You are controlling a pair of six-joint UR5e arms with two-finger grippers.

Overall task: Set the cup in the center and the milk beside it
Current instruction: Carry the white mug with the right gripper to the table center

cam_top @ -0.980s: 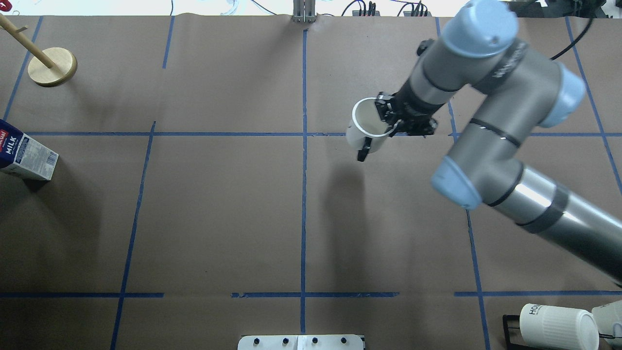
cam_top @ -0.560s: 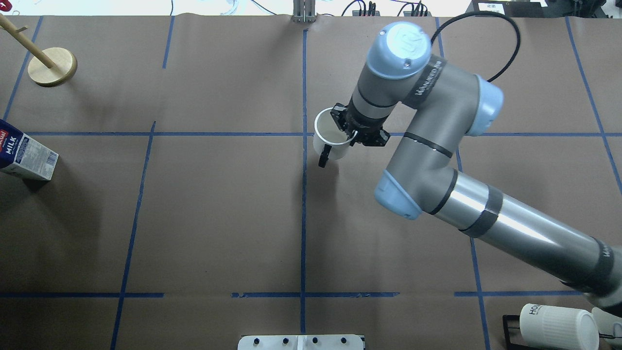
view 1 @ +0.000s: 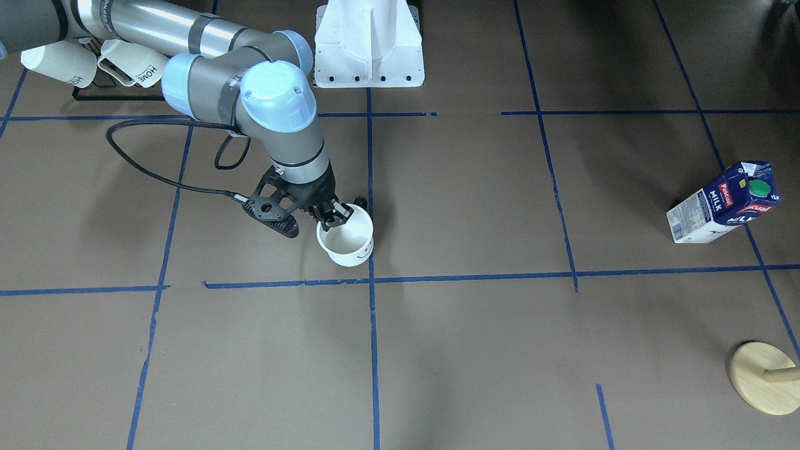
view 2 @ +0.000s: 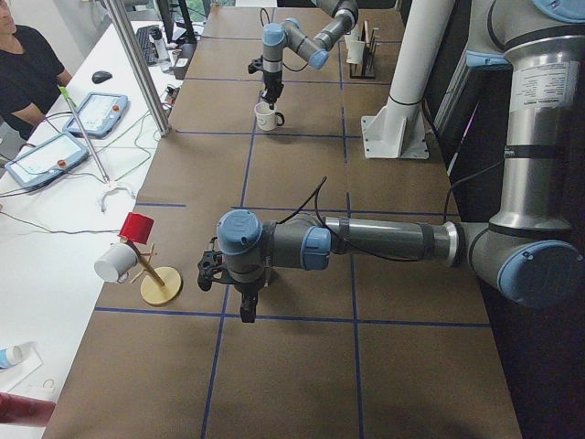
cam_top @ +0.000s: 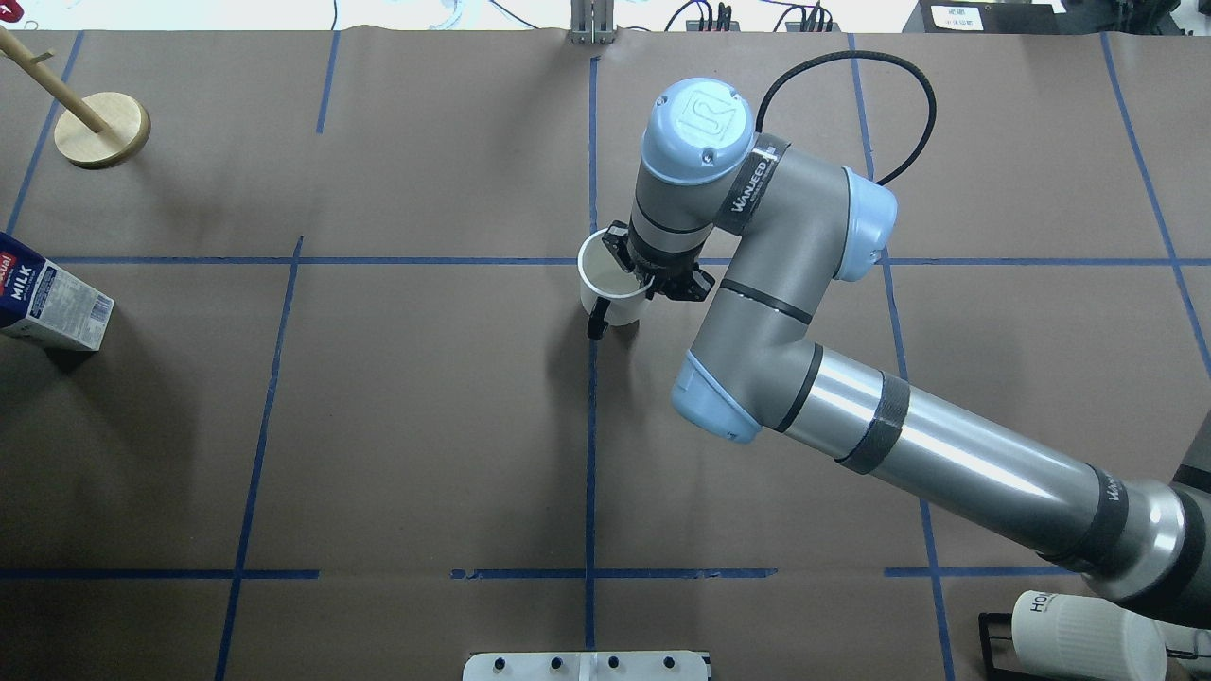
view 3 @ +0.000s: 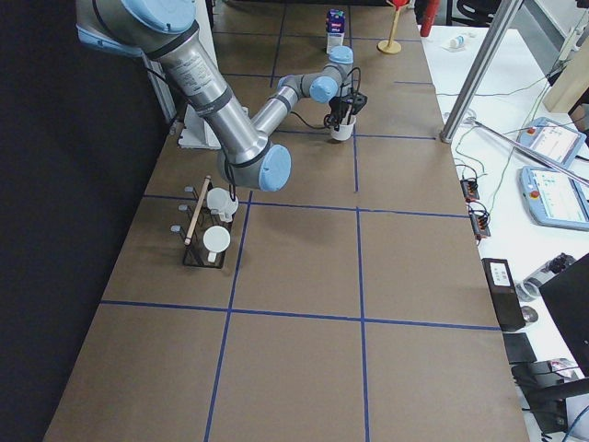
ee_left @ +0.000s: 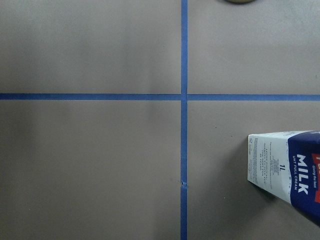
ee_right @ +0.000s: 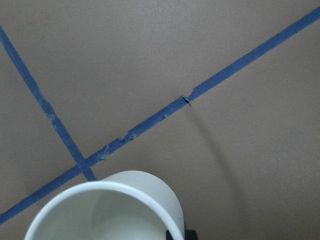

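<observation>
Next, my left gripper moves to the milk carton and grabs hold of the top (view 1: 749, 177) of it, close beside the carton's green cap.
My right gripper (cam_top: 646, 281) is shut on the rim of the cup (cam_top: 610, 284), a smooth white mug with a dark handle. It holds the cup upright, low over the board, right beside the center (cam_top: 591, 260) where the blue tape lines cross. The cup also shows in the front view (view 1: 347, 240) and the right wrist view (ee_right: 110, 210). The milk (cam_top: 52, 303), a blue and white carton with a green cap, stands at the table's far left edge, also in the left wrist view (ee_left: 287, 165). My left gripper (view 2: 245, 311) hangs above the board near the milk; I cannot tell whether it is open.
A black rack with ribbed white "HOME" mugs (cam_top: 1088, 634) stands at the near right corner. A wooden mug stand (cam_top: 101, 130) is at the far left corner. The white robot base plate (view 1: 369, 44) sits at the middle of the near edge.
My right arm has swung left with the cup, from right of the middle line to just beside the tape crossing. The milk has not moved.
</observation>
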